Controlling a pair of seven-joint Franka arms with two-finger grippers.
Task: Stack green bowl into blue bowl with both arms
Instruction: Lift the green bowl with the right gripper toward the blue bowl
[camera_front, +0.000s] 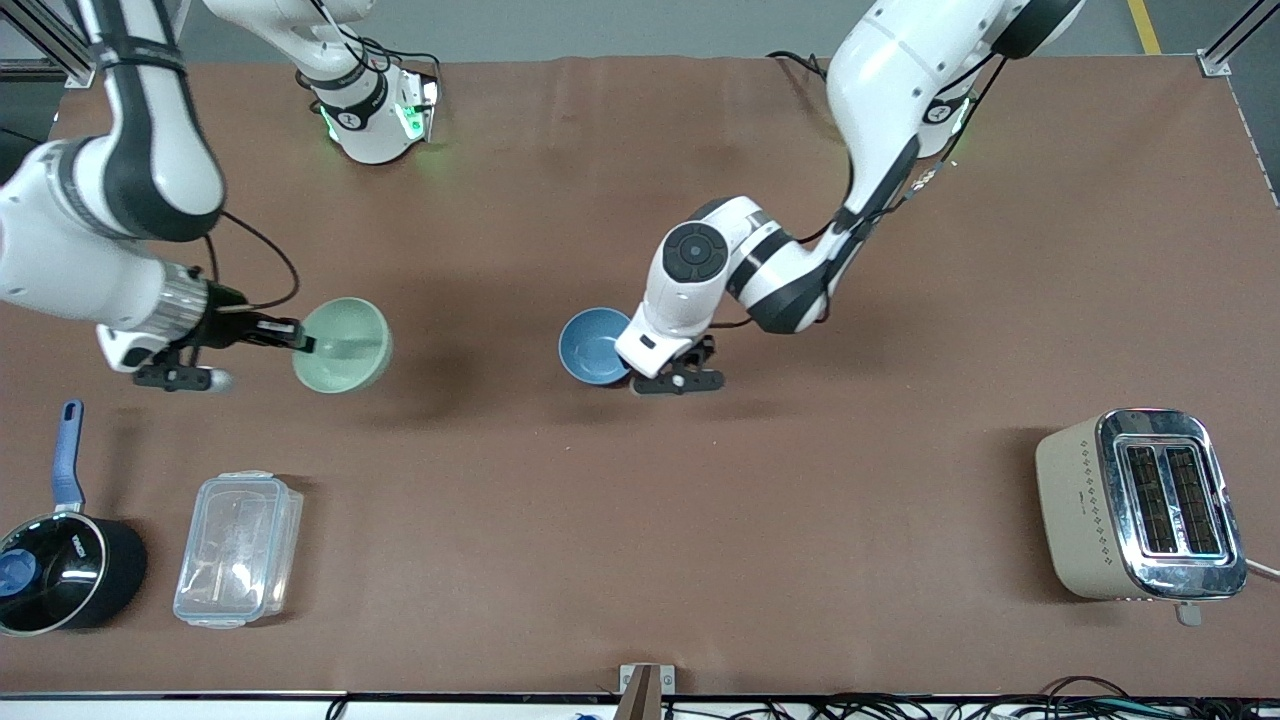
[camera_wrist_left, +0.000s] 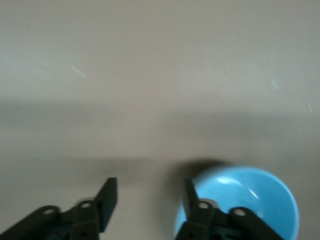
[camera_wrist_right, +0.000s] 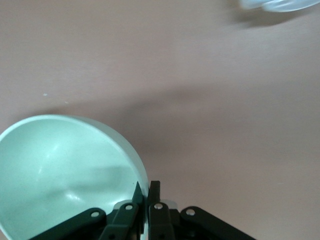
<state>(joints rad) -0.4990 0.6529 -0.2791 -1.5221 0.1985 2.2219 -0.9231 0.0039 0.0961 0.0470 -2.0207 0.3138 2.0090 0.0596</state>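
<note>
I should let go of the green bowl with my right gripper inside the upright blue bowl (camera_front: 600, 344), close to the middle of the brown table.
The pale green bowl (camera_front: 345, 345) hangs tilted in the air over the table toward the right arm's end. My right gripper (camera_front: 305, 343) is shut on its rim. In the right wrist view the fingers (camera_wrist_right: 147, 190) pinch the rim of the green bowl (camera_wrist_right: 60, 170). The blue bowl (camera_front: 592, 345) stands upright on the brown table near its middle. My left gripper (camera_front: 632, 362) is low beside it. In the left wrist view the left gripper (camera_wrist_left: 149, 192) is open and empty, and one finger (camera_wrist_left: 191, 197) stands at the rim of the blue bowl (camera_wrist_left: 250, 200).
A black saucepan with a blue handle (camera_front: 55, 570) and a clear plastic box (camera_front: 238, 548) sit near the front camera at the right arm's end. The box's edge shows in the right wrist view (camera_wrist_right: 280, 4). A beige toaster (camera_front: 1140, 505) stands at the left arm's end.
</note>
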